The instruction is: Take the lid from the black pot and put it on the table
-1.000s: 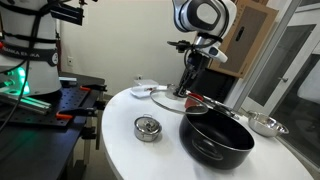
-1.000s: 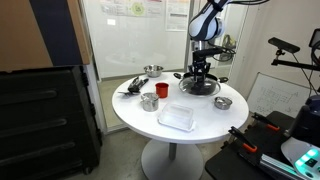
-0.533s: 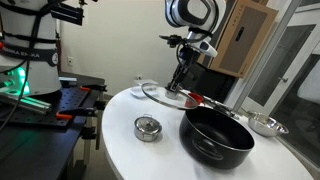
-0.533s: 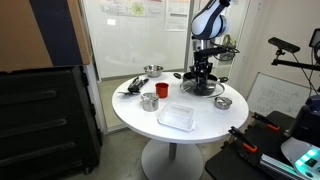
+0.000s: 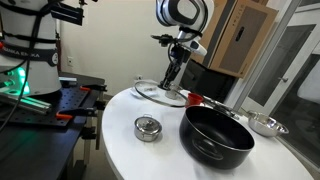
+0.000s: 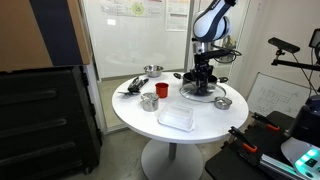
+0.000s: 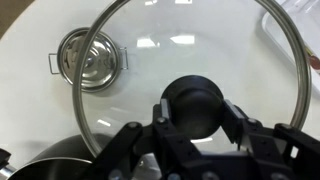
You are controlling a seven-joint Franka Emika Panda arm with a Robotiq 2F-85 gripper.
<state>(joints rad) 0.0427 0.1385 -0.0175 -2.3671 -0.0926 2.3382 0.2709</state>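
Note:
The glass lid, now held in the air beside the pot, will be let go by my gripper on the white table (image 5: 169,112), between the small silver tin and the red cup.
My gripper (image 5: 170,77) is shut on the dark knob of the clear glass lid (image 5: 160,92) and holds it in the air above the white table (image 5: 120,150), beside the black pot. In the wrist view the knob sits between the jaws (image 7: 196,108) and the lid's metal rim (image 7: 85,80) rings the view. The black pot (image 5: 216,135) stands open on the table; its edge shows in the wrist view (image 7: 50,168). In an exterior view the gripper (image 6: 203,72) hangs beside the pot (image 6: 202,88).
A small silver tin with a knob (image 5: 147,128) (image 7: 88,58) stands on the table under the lid's side. A steel bowl (image 5: 263,125) sits past the pot. A red cup (image 6: 161,90), a metal cup (image 6: 149,101) and a clear box (image 6: 176,116) stand on the table.
My gripper has carried the lid sideways away from the pot, out over the table. The pot has not moved.

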